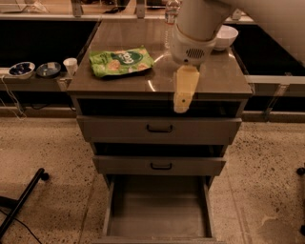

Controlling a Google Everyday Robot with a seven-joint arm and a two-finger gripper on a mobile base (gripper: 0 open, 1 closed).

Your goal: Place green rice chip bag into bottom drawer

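Next, I grip the green rice chip bag on the cabinet top at the bag's middle (125,63), between its ends.
The green rice chip bag (121,61) lies flat on the left part of the cabinet top (219,78). The bottom drawer (159,214) is pulled out and its plain floor is bare. My gripper (183,97) hangs from the white arm over the front edge of the cabinet top, to the right of the bag and apart from it. It holds nothing that I can see.
A white bowl (225,36) and a clear bottle (171,14) stand at the back right of the top. Two upper drawers with black handles (159,128) are shut. A side shelf at the left holds small bowls (21,69) and a cup (70,65). A black leg (21,202) lies on the floor.
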